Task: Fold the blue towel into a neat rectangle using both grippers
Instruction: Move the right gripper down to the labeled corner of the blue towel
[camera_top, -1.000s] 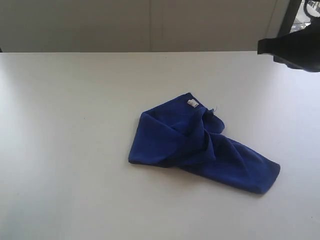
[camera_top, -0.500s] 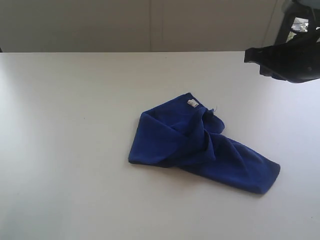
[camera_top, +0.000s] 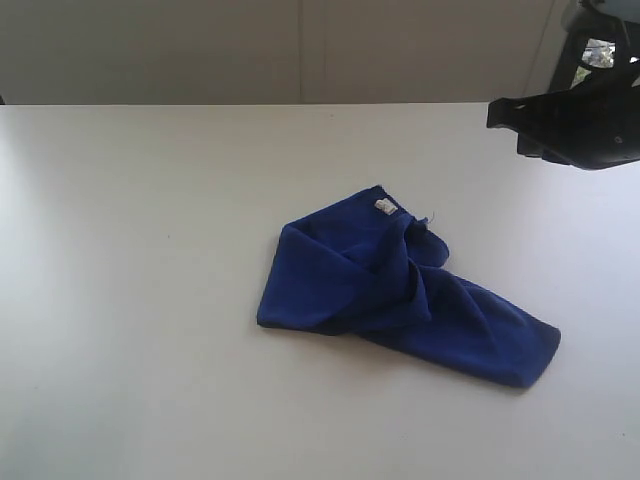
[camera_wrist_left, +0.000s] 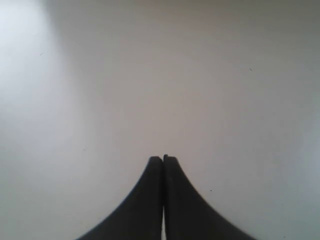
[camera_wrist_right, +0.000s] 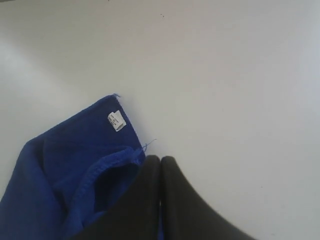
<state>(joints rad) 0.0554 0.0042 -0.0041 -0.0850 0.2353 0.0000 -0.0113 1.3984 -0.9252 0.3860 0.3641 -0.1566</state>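
My right gripper is to close on the raised fold (camera_top: 405, 243) (camera_wrist_right: 82, 186) in the middle of the blue towel, just on the near side of the towel's small white label.
The blue towel (camera_top: 400, 290) lies crumpled and twisted on the white table (camera_top: 150, 250), right of centre, with its small white label (camera_top: 383, 206) at the far corner. The right arm shows as a black body at the upper right edge of the exterior view, well above and behind the towel. In the right wrist view my right gripper (camera_wrist_right: 160, 158) is shut and empty, hovering over the towel's (camera_wrist_right: 70, 165) edge near the label (camera_wrist_right: 116, 120). My left gripper (camera_wrist_left: 163, 158) is shut with nothing in it, over bare table; it does not appear in the exterior view.
A pale wall (camera_top: 300, 50) runs behind the table's far edge. Bare white tabletop spreads to the left and front of the towel.
The right arm has come further into the exterior view from the upper right, moving left. The towel has not moved.
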